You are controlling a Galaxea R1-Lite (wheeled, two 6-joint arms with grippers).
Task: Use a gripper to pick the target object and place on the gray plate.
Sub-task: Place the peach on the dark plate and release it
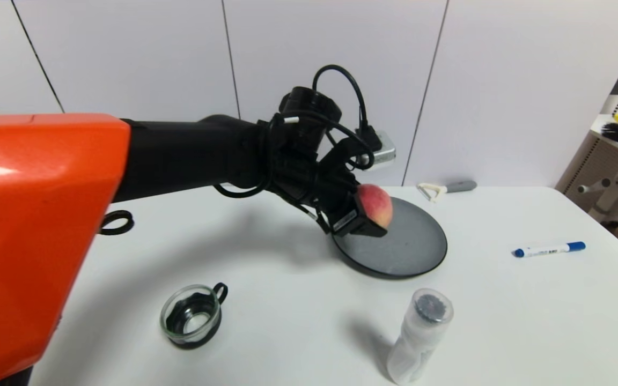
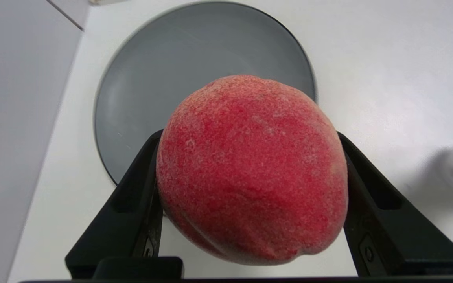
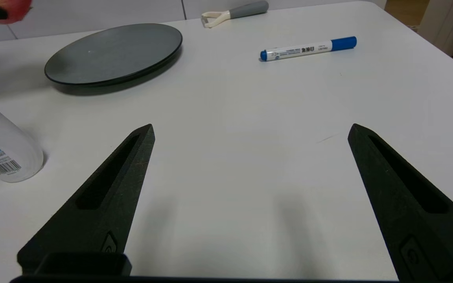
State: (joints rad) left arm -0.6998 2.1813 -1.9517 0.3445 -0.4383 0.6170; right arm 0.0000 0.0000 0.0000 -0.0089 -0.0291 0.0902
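My left gripper is going to let go of the peach near the middle of the gray plate (image 1: 389,222) (image 2: 206,100), behind the clear plastic bottle. The peach is now above the plate's near rim.
My left gripper (image 1: 370,217) is shut on the red-pink peach (image 1: 376,203) and holds it in the air over the near-left rim of the gray plate (image 1: 411,246). In the left wrist view the peach (image 2: 252,169) fills the space between the two black fingers (image 2: 136,196), with the plate (image 2: 195,67) below and beyond it. My right gripper (image 3: 250,131) is open and empty, low over the white table; it does not show in the head view. The plate also shows in the right wrist view (image 3: 114,53).
A clear plastic bottle (image 1: 419,335) stands in front of the plate. A glass cup with a black handle (image 1: 192,316) is at the front left. A blue marker (image 1: 549,249) lies to the right, a peeler (image 1: 446,188) behind the plate; the black loop (image 1: 116,222) at the left is a cable of my left arm.
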